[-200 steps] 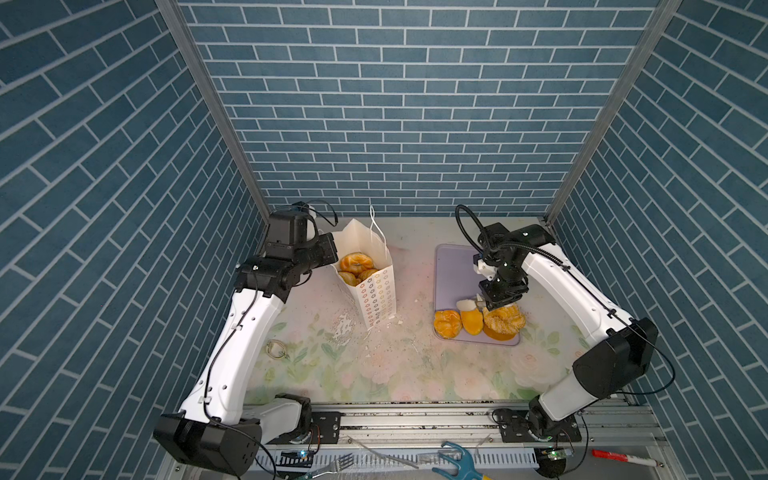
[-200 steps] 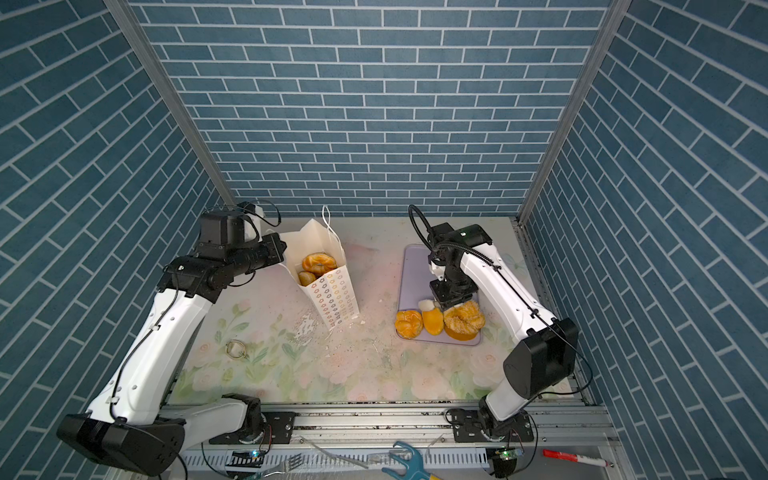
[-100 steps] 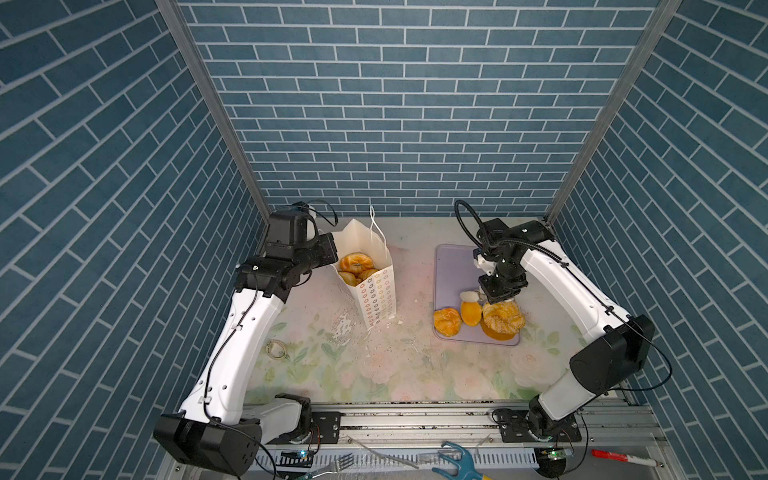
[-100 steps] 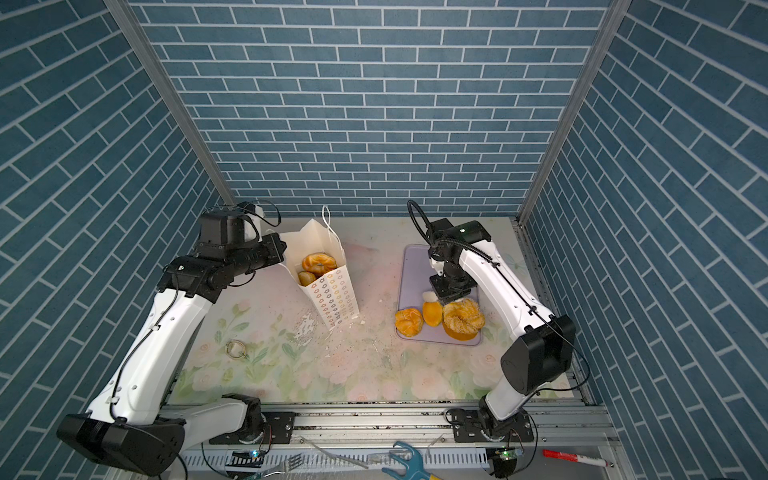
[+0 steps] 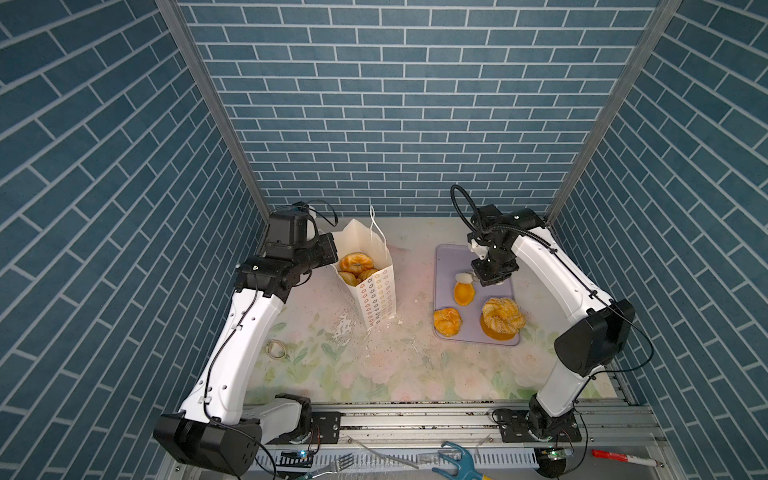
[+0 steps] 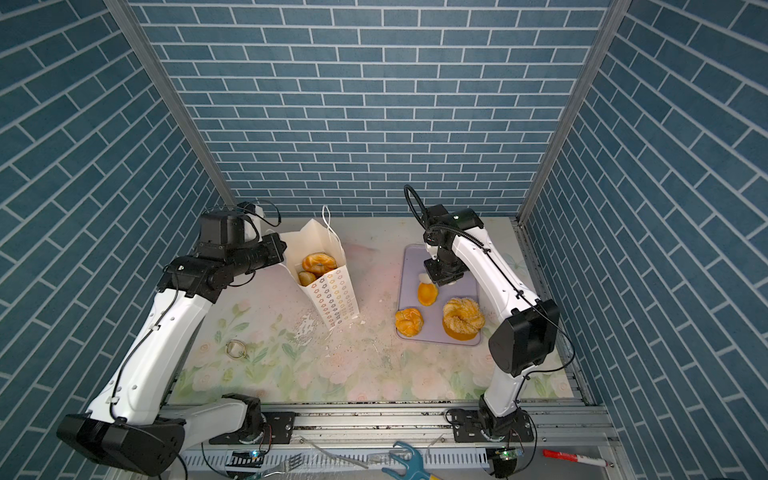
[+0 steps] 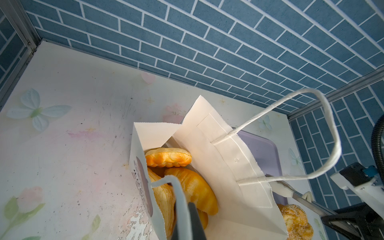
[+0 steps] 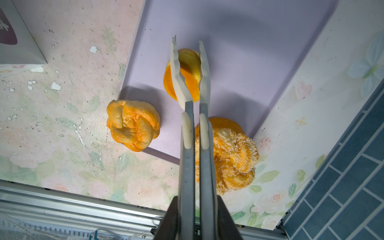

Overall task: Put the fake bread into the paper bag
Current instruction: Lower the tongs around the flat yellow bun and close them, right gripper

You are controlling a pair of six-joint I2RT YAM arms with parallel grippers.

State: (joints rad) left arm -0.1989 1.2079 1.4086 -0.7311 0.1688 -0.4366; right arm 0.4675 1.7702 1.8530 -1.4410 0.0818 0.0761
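The small orange bread piece has one edge poking out beyond the tongs' white tip, so my right gripper should open the tongs and pinch the bread piece's full width [image 5: 464, 294].
The white paper bag [image 5: 376, 291] [image 6: 334, 293] stands open at the left with several fake bread pieces [image 5: 356, 262] [image 7: 168, 158] inside. My left gripper [image 5: 326, 254] [image 7: 187, 224] is shut on the bag's near rim and cord handle. My right gripper [image 5: 492, 272] is shut on grey tongs [image 8: 188, 145]. The tongs' white tips pinch a small orange bread piece [image 5: 464, 293] [image 8: 188, 70] over the lavender tray [image 5: 453, 257] [image 8: 249, 41]. A round bun [image 5: 447, 321] [image 8: 133, 126] sits at the tray's front corner. Beside it is a sugar-speckled twist [image 5: 502, 316] [image 8: 230, 153].
White flakes [image 5: 345, 328] litter the floral table in front of the bag. A metal ring [image 5: 276, 349] lies front left. A fork [image 5: 332, 465], a blue tool [image 5: 457, 459] and a red marker [image 5: 623, 457] lie along the front rail. Brick walls close three sides.
The right gripper has closed the tongs on the small bread piece and drawn it away from the bun and the twist toward the back. The left arm and bag are unmoved.
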